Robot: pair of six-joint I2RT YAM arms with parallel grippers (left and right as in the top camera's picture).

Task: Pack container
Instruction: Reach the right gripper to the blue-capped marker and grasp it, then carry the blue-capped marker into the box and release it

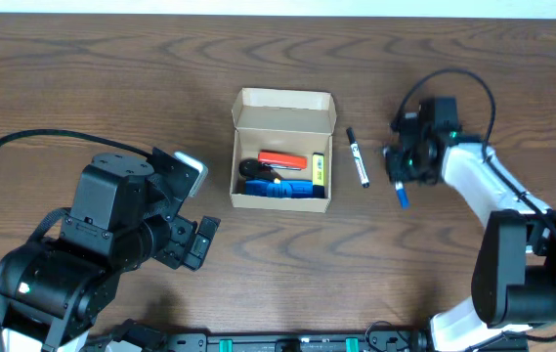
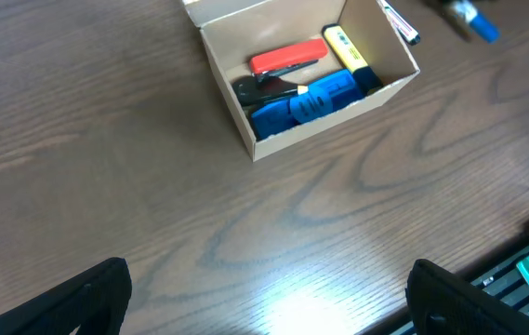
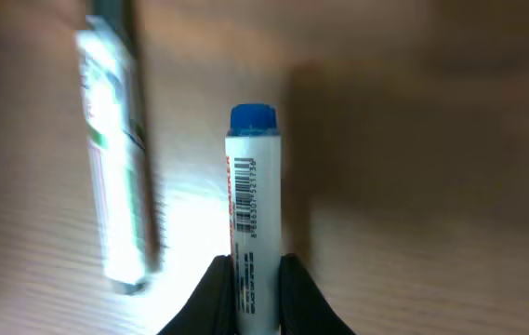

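My right gripper is going to the blue item inside the cardboard box (image 1: 274, 187). It will let go of the white marker on top of that item.
The container (image 1: 245, 110) is a tan cardboard box with its flap lid open, at the table's middle; it also shows in the left wrist view (image 2: 231, 88). Inside lie a red item (image 1: 282, 158), a blue item (image 1: 278, 189), a black item and a yellow highlighter (image 1: 319, 168). A black marker (image 1: 358, 157) lies on the table just right of the box. My right gripper (image 3: 250, 279) is shut on a white marker with a blue cap (image 3: 250, 205), right of the black marker (image 3: 115, 167). My left gripper (image 2: 264, 298) is open and empty, near the front left.
The table's front edge with a black rail (image 1: 287, 342) runs in front of my left gripper. The right arm's cable (image 1: 453, 83) loops above its wrist.
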